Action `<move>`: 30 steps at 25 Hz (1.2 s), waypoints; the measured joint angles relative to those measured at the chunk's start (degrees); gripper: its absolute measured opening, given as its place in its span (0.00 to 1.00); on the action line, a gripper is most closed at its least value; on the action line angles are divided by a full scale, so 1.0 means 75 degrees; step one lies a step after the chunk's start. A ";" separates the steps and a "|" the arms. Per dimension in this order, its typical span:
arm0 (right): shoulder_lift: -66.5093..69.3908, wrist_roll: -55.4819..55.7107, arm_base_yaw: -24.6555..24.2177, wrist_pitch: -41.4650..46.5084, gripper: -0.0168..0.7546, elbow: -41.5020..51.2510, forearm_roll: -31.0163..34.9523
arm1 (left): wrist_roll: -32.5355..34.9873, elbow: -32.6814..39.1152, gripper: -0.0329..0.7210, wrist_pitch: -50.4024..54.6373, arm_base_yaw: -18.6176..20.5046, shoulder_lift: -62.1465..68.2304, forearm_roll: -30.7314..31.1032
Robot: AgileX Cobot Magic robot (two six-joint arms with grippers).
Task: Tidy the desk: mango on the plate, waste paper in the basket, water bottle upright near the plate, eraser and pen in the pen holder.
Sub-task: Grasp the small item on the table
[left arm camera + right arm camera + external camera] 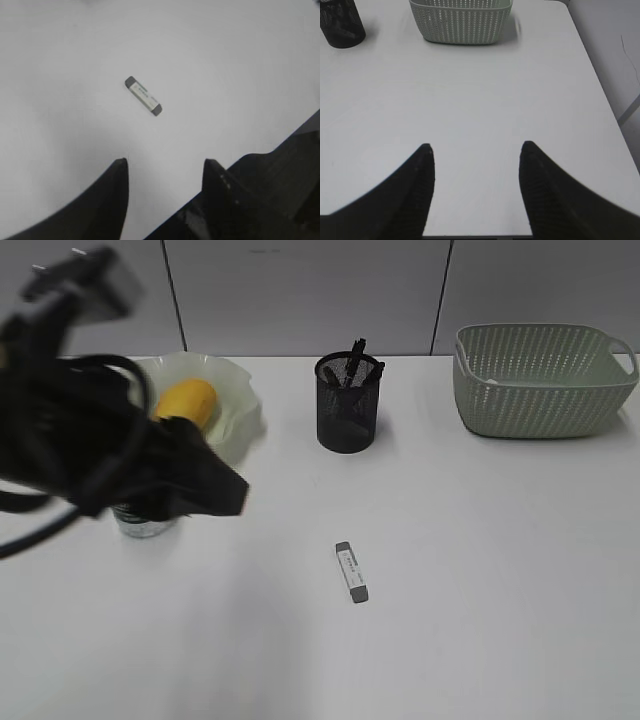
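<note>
The grey-and-white eraser belongs in the pen holder, so next I will move my left gripper to it and close on the eraser's white middle (351, 572) (143, 96).
The mango (185, 400) lies in the wavy pale green plate (240, 405) at the back left of the desk (480, 580). The grey-and-white eraser (351, 571) lies flat on the desk in the middle; it also shows in the left wrist view (143, 96). A black pen (355, 355) stands in the black mesh pen holder (349, 405). My left gripper (165, 162) is open and empty above the desk, short of the eraser. My left arm hides most of the water bottle (145, 522), whose clear base stands in front of the plate. My right gripper (475, 147) is open and empty. The waste paper is not visible.
The sage-green basket (540, 380) stands at the back right and shows in the right wrist view (460, 22), with the pen holder (340, 25) to its left. The desk's right edge (600, 85) runs beside a grey wall.
</note>
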 joint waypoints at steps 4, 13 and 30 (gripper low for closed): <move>0.0000 0.0000 0.0000 0.0000 0.59 0.0000 0.0000 | -0.2681 -0.1235 0.52 0.0201 -0.0978 0.2406 0.2515; 0.0000 0.0000 0.0000 0.0000 0.59 0.0000 0.0000 | -0.3971 -0.3846 0.52 0.0917 -0.1070 0.5557 0.2625; 0.0000 -0.0008 0.0000 0.0000 0.59 0.0000 0.0009 | -0.6810 -0.4950 0.52 0.1448 -0.1077 0.6935 0.2825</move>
